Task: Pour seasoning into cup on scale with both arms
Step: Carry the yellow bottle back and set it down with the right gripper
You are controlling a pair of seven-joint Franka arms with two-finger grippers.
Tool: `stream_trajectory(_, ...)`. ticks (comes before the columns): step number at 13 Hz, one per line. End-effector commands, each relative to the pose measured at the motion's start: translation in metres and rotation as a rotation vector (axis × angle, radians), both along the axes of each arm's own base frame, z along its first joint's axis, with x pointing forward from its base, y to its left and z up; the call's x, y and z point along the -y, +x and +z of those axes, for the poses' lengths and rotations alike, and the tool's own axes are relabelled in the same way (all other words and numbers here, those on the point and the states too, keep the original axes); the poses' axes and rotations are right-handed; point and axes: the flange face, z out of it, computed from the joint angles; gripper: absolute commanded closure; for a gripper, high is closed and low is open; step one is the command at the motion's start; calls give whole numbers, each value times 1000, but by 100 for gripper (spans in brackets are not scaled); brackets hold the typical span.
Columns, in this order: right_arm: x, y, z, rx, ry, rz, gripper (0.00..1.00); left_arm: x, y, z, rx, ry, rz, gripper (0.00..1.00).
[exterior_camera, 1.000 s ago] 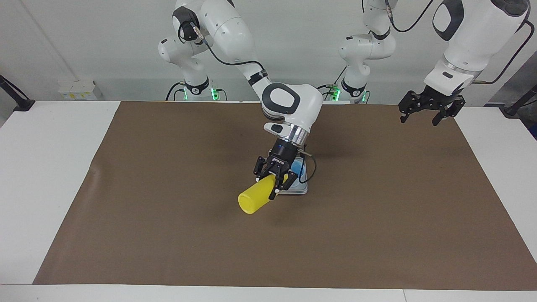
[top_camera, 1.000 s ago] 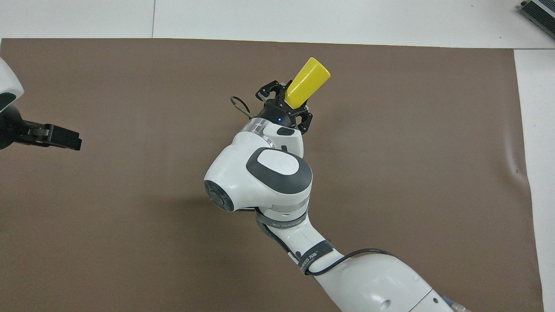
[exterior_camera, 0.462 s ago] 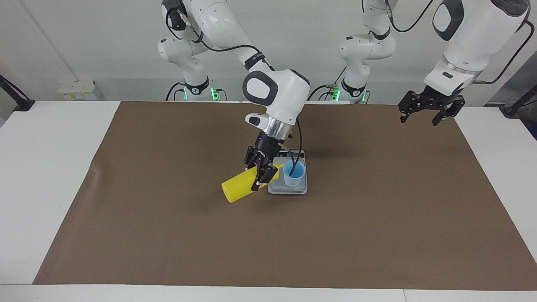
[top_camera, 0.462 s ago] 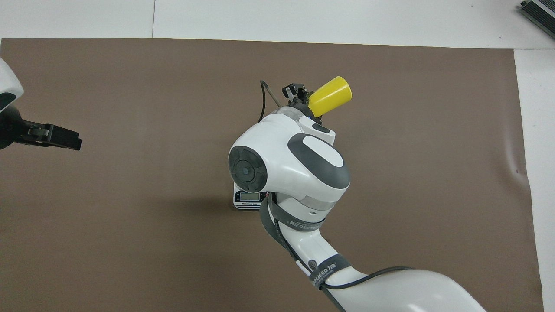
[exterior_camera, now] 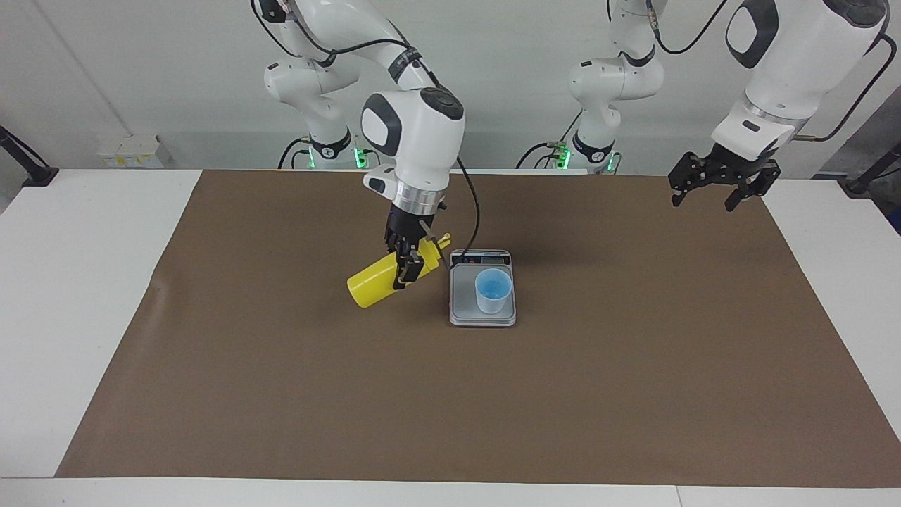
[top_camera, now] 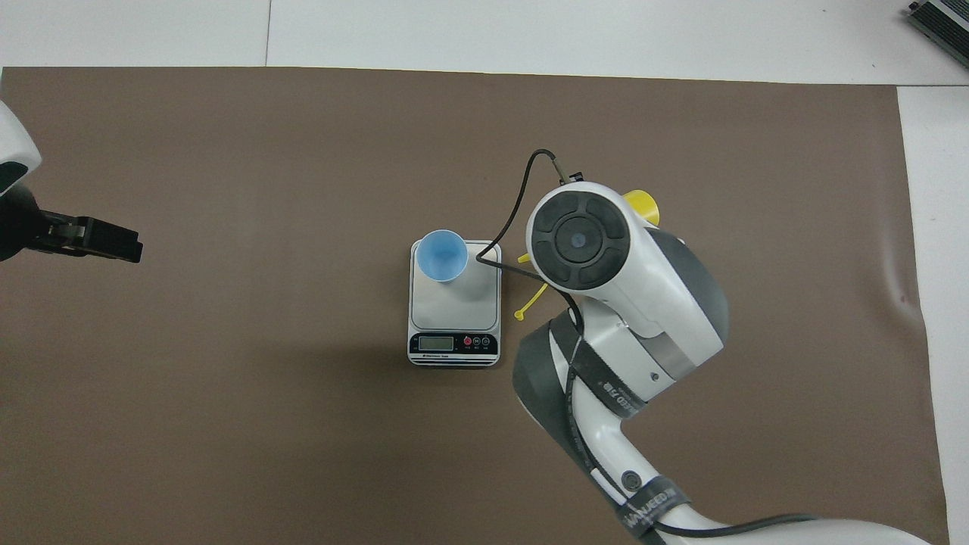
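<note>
My right gripper is going to release the yellow seasoning bottle midway (top_camera: pixel 699 285) between the scale and the creased edge of the brown mat.
My right gripper (exterior_camera: pixel 407 271) is shut on the yellow seasoning bottle (exterior_camera: pixel 373 285). It holds the bottle tilted above the mat beside the scale (exterior_camera: pixel 464 299), toward the right arm's end, with the nozzle end toward the scale. In the overhead view the right arm's wrist hides the gripper, and only the bottle's base (top_camera: pixel 643 206) and cap strap (top_camera: pixel 530 303) show. The pale blue cup (exterior_camera: pixel 493 290) stands upright on the scale's plate (top_camera: pixel 462 303), also seen from overhead (top_camera: pixel 441 255). My left gripper (exterior_camera: pixel 718 186) waits open and empty in the air over the mat's corner at the left arm's end (top_camera: pixel 91 238).
A brown mat (exterior_camera: pixel 633 366) covers most of the white table (exterior_camera: pixel 84 282). The scale's dark display strip (top_camera: pixel 454 344) is at its end nearer to the robots. The right arm's black cable (exterior_camera: pixel 475 211) hangs above the scale.
My right gripper has swung with the bottle away from over the cup toward the right arm's end, and the cup and scale now show. The left arm has not moved.
</note>
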Motion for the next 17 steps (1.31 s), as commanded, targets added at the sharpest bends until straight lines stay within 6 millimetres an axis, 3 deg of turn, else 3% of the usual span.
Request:
stream_trajectory(1,46,0,12,-126,111,16,100,-2,-9,1,4,-10,13,0)
stream_trajectory(5,125,7,9,-321,283,107,100,-2,-9,1,4,-10,13,0)
stream_trajectory(7,178,11,6,-377,450,160,100,-2,-9,1,4,-10,13,0)
stream_trajectory(9,243,13,2,-395,604,177,100,-2,-9,1,4,-10,13,0)
stream_trajectory(11,291,7,-13,-414,701,179,100,-2,-9,1,4,-10,13,0)
stream_trajectory(13,322,-1,-35,-407,801,150,100,-2,-9,1,4,-10,13,0)
stream_trajectory(14,331,-6,-51,-413,863,116,100,-2,-9,1,4,-10,13,0)
stream_trajectory(17,343,-5,-71,-385,995,34,100,-1,-10,1,4,-10,12,0)
